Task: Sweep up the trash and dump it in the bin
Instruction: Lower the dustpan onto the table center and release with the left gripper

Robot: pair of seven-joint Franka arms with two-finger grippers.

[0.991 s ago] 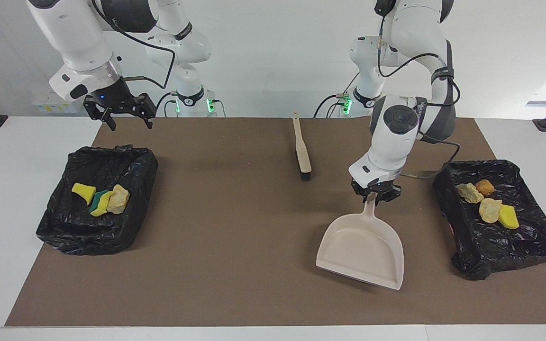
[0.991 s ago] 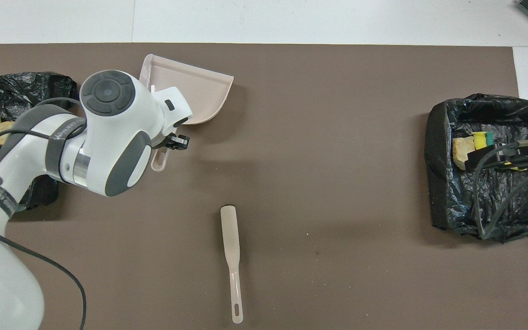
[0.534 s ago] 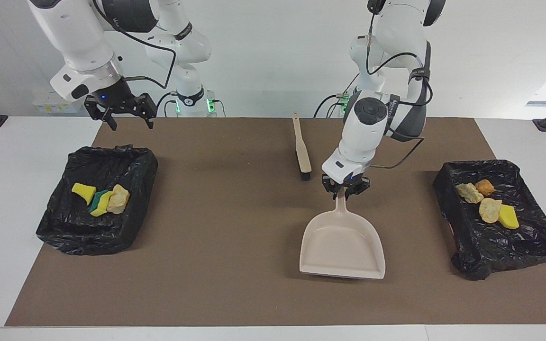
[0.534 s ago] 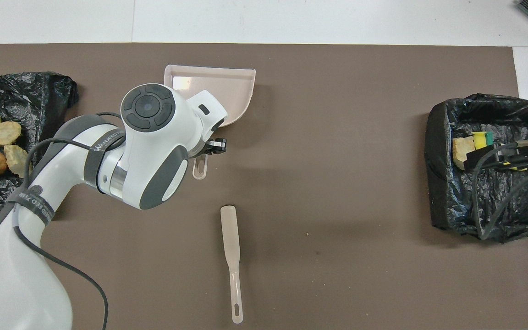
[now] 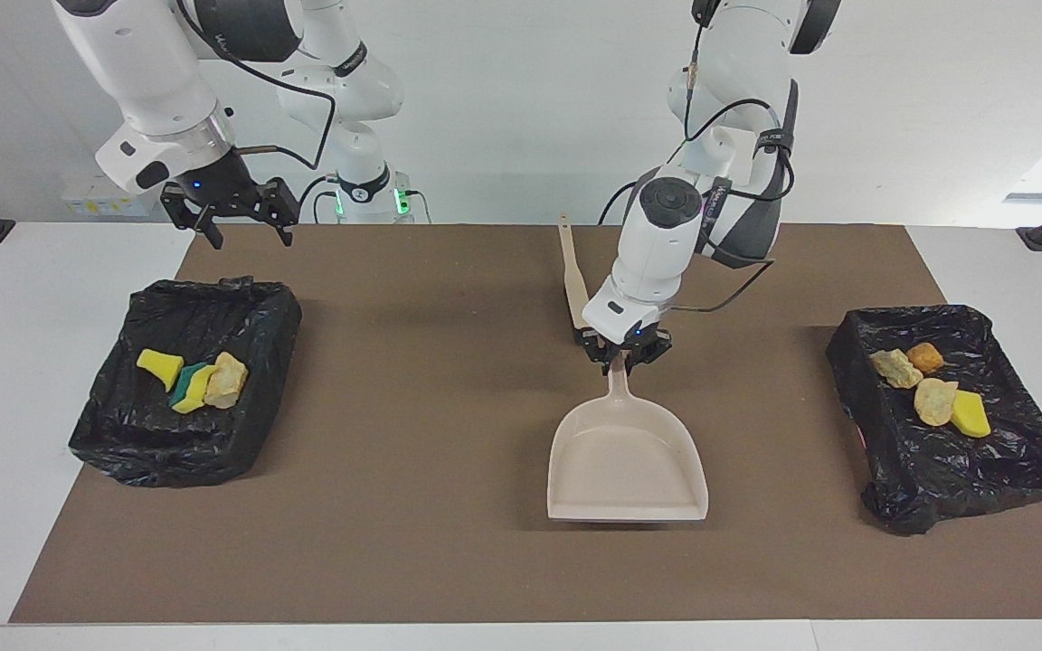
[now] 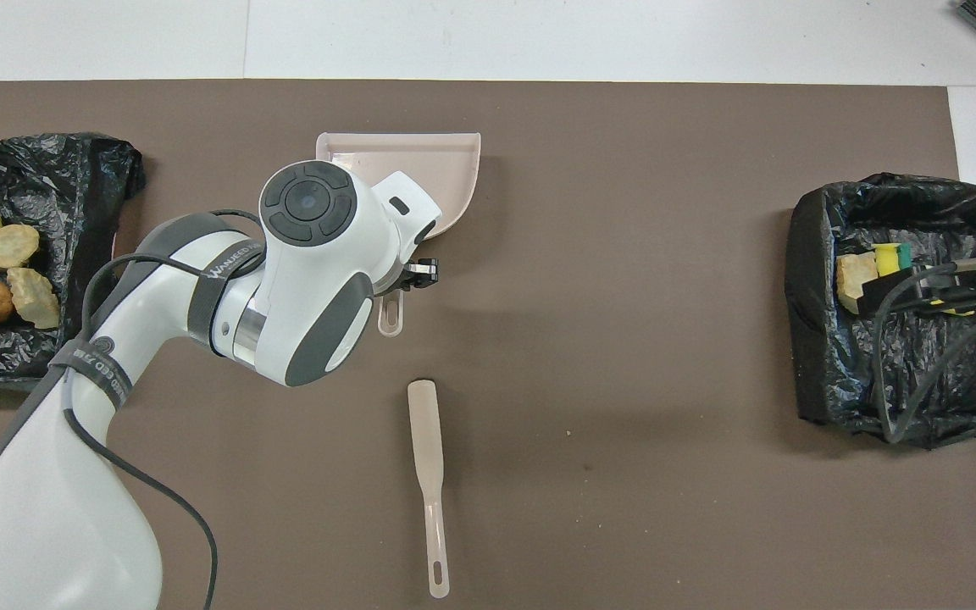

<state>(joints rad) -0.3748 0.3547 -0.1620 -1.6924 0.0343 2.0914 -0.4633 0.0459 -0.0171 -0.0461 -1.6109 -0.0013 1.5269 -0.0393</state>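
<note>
Next, my left gripper lets go of the beige dustpan on the brown mat straight (image 6: 421, 235) beyond the beige brush.
My left gripper (image 5: 622, 354) is shut on the handle of the beige dustpan (image 5: 627, 461), which is empty and lies flat low at the mat's middle, its mouth pointing away from the robots. In the overhead view the left gripper (image 6: 407, 280) is mostly hidden under its arm, and the dustpan (image 6: 420, 161) shows past it. The trash lies in two black-lined bins. Several scraps (image 5: 935, 400) are in the bin (image 5: 1009, 470) at the left arm's end. Three scraps (image 5: 200, 380) are in the bin (image 5: 168, 434) at the right arm's end. My right gripper (image 5: 241, 231) hangs open above that bin.
The beige brush (image 5: 573, 271) lies on the brown mat (image 5: 412, 542), nearer to the robots than the dustpan; overhead, the brush (image 6: 425, 440) points its handle at the robots. The right arm's cable (image 6: 895, 373) hangs over its bin (image 6: 903, 398).
The left gripper has carried the dustpan away from the bin at its end toward the mat's middle, turning it straight. The right arm has barely moved.
</note>
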